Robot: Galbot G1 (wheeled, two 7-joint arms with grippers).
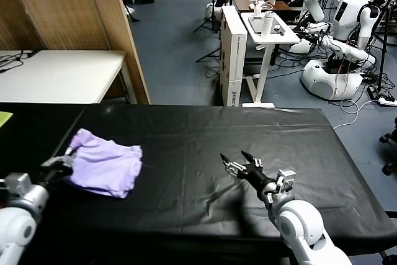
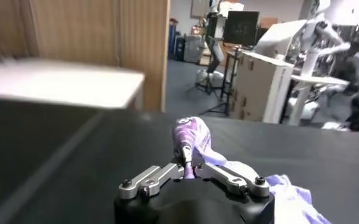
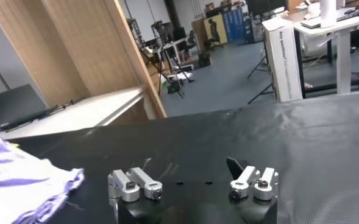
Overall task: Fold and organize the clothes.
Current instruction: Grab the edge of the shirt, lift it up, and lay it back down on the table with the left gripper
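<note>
Next, my left gripper lets go of the light lavender T-shirt's pinched edge on the bare black table (image 1: pixel 177 177) between the heap and my right gripper.
The light lavender T-shirt (image 1: pixel 104 164) lies bunched in a folded heap on the black table (image 1: pixel 205 153) at the left. My left gripper (image 1: pixel 64 161) is at the shirt's left edge, shut on a fold of the cloth. In the left wrist view the jaws (image 2: pixel 186 163) pinch lavender cloth (image 2: pixel 191 135) that rises ahead of them. My right gripper (image 1: pixel 239 161) hovers over the table's middle right, open and empty, well apart from the shirt. The shirt's edge shows in the right wrist view (image 3: pixel 21 185), away from the gripper (image 3: pixel 191 173).
A white table (image 1: pixel 62 76) and a wooden partition (image 1: pixel 108 29) stand behind the black table at the left. A white stand with a box (image 1: pixel 239 54) and other robots (image 1: pixel 347 29) are on the floor beyond the far edge.
</note>
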